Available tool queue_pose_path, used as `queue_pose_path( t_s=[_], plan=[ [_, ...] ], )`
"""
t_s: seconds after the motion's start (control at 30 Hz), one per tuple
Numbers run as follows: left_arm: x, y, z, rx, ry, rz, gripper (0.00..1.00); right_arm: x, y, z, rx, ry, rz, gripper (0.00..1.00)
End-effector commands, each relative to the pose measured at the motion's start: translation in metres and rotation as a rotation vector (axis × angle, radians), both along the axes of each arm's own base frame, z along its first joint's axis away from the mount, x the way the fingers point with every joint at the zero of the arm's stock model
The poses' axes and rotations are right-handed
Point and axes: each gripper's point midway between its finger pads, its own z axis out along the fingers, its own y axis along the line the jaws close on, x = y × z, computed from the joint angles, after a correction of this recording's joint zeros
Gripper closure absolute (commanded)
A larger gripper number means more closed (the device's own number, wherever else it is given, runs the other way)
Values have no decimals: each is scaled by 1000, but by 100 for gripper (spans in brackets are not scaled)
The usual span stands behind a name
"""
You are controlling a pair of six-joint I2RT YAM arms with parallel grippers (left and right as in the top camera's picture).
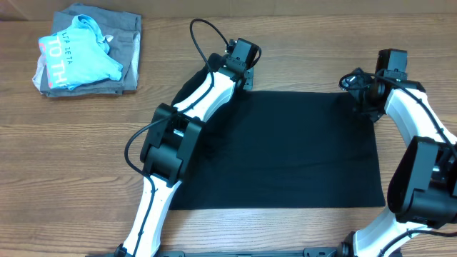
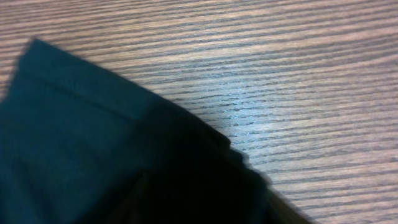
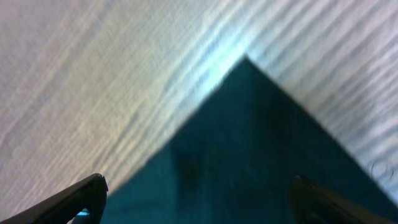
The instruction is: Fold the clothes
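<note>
The black garment's far corner [image 1: 368, 98] [image 3: 245, 71], the pointed one just ahead of my right gripper's spread fingers, will be gripped by that gripper.
The black garment [image 1: 285, 150] lies flat on the wooden table as a wide rectangle. My left gripper [image 1: 241, 80] is at its far left corner. In the left wrist view the dark cloth [image 2: 74, 143] fills the lower left and bunches up by the jaws. It hides the fingers, so I cannot tell whether they hold it. My right gripper [image 1: 364, 100] is at the far right corner. In the right wrist view its fingers [image 3: 199, 199] are spread wide and empty over the pointed corner of the cloth [image 3: 249, 143].
A light blue shirt with lettering [image 1: 78, 50] lies on a grey folded garment [image 1: 128, 43] at the far left of the table. A black cable [image 1: 203, 36] loops behind the left arm. Bare wood [image 1: 300, 43] lies beyond the garment.
</note>
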Motion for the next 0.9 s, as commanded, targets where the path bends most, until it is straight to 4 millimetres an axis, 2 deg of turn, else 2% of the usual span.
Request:
queue_pose_path(
  t_s=[0.0,0.13,0.23,0.43,0.53,0.7,0.87],
  plan=[
    [-3,-2,-17,-17,41,9,55,20,-24,23,-76,-90,-10,0],
    [-5,-1,-19,-11,50,9,53,32,-29,32,-187,-133,146,0],
    [-7,0,-20,-7,60,9,52,31,-42,35,-279,-112,156,0],
    [-8,-2,-20,-18,62,12,51,38,-45,39,-339,-130,217,0],
    [-9,-4,-21,-29,70,3,51,43,-48,26,-351,-106,233,0],
    [-10,-4,-21,-28,75,2,51,46,-50,-15,-313,20,258,0],
    [-10,-4,-21,-27,75,2,51,49,-51,-22,-307,37,264,0]
  ],
)
